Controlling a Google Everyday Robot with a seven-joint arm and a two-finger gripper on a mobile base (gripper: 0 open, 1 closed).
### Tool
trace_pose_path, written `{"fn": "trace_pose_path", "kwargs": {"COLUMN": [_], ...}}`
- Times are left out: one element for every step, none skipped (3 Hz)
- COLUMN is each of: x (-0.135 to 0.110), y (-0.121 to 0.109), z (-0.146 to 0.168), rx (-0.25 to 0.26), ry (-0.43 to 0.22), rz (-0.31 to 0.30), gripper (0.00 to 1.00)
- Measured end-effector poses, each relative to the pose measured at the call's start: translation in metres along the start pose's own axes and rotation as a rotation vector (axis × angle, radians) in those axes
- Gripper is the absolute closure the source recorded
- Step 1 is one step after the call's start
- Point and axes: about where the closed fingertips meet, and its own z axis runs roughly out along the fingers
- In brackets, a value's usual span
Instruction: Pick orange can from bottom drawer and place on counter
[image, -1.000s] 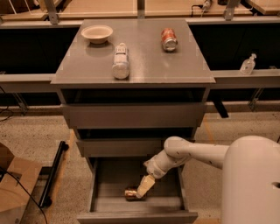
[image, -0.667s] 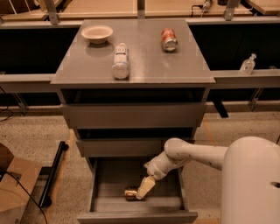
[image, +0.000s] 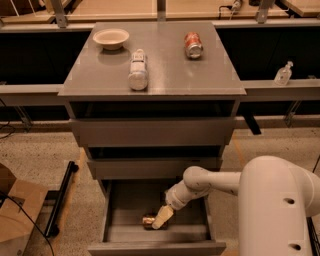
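Next, I grasp the body of the orange can (image: 151, 220) lying in the open bottom drawer.
The orange can (image: 147, 221) lies on its side in the open bottom drawer (image: 150, 247), near the middle of the tray towards the front. My gripper (image: 160, 219) reaches down into the drawer from the right and sits right against the can's right end. The arm's white elbow (image: 196, 181) hangs over the back of the drawer. The grey counter (image: 165, 75) is the top of the drawer unit, above two closed drawers.
On the counter lie a white bottle (image: 138, 70), a red-and-white can (image: 193, 45) and a pale bowl (image: 111, 38). A clear spray bottle (image: 283, 74) stands on the right ledge. A cardboard box (image: 15, 210) and a black bar (image: 60, 200) are on the floor at left.
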Motion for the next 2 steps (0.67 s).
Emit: {"fn": "trace_pose_path", "kwargs": {"x": [0.013, 0.027], "y": [-0.024, -0.045], "z": [0.028, 0.062], "rx": [0.068, 0.110], "ry": [0.002, 0.022], "rz": [0.013, 0.028], "gripper": [0.00, 0.00]}}
